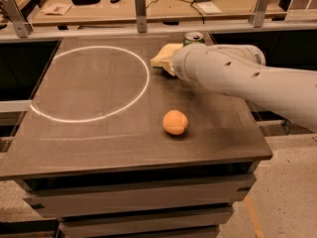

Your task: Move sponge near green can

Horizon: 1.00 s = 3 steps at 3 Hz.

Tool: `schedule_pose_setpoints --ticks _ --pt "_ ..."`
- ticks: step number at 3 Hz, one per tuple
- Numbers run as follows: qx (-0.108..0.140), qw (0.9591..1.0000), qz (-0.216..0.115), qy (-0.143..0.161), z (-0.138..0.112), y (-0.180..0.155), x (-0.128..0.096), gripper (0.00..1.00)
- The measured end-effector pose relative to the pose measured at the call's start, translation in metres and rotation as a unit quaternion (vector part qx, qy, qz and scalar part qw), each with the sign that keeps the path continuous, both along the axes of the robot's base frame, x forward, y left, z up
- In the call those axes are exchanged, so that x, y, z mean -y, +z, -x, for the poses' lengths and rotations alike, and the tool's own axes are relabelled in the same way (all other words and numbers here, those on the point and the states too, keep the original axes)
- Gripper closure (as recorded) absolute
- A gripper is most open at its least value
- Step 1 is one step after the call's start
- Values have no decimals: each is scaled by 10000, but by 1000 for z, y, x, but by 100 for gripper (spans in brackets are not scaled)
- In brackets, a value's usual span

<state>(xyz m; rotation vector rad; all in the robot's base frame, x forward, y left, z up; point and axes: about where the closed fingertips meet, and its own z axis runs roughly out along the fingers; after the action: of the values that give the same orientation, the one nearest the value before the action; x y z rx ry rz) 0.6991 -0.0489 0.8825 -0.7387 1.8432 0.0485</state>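
Next, I release the pale yellow sponge at the dark table's back, just before the green can (179,59).
The pale yellow sponge (159,56) is at the back of the dark table, just left of the green can (193,37). Only the can's silver top and a strip of green show above my arm. My gripper (169,63) is at the sponge's right side, mostly hidden behind my white wrist, and it is shut on the sponge. The sponge sits right beside the can.
A round orange fruit (175,122) lies on the table (99,148) towards the front right. A white circle (89,83) is marked on the left half. A metal rail with posts (140,4) runs along the back, with a cluttered bench behind it.
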Motion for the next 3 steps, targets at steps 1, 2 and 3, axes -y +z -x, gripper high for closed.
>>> schedule_pose_setpoints --ticks 1,2,3 --pt "29 9997 50 -253 -6 0 30 100" --pt "43 9993 71 -367 -7 -1 43 100" --pt "44 9992 73 -386 -8 -1 45 100"
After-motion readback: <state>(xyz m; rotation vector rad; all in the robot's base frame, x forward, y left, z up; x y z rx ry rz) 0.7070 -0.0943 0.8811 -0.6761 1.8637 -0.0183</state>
